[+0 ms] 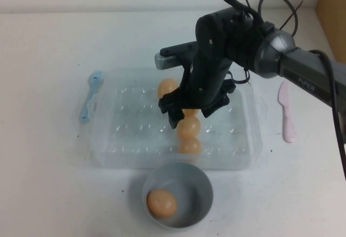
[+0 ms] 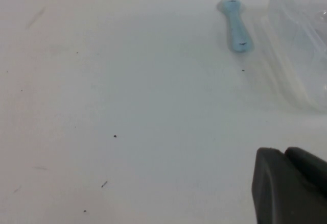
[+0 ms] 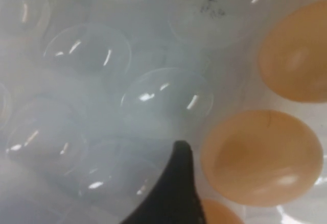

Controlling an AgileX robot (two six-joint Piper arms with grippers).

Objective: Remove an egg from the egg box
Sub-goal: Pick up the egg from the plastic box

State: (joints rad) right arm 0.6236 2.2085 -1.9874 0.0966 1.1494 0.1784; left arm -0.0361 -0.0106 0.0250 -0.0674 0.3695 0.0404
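I will close my right gripper around the tan egg (image 1: pixel 189 128) (image 3: pixel 263 157) that is just behind the frontmost egg in the clear egg box.
The clear egg box (image 1: pixel 116 134) lies mid-table and holds several tan eggs. One egg (image 1: pixel 167 87) lies at the back, and two eggs (image 1: pixel 189 128) sit in a line toward the front. My right gripper (image 1: pixel 190 115) is down in the box, open, its black fingers either side of the rear one of the two front eggs. In the right wrist view one finger (image 3: pixel 173 193) stands beside a large egg (image 3: pixel 260 155). My left gripper (image 2: pixel 286 155) is shut and empty over bare table, left of the box (image 2: pixel 306 40).
A round grey-blue bowl (image 1: pixel 204 189) in front of the box holds one egg (image 1: pixel 162 203). A blue spoon (image 1: pixel 91 95) lies left of the box and also shows in the left wrist view (image 2: pixel 236 30). A pink knife (image 1: pixel 286 112) lies to the right.
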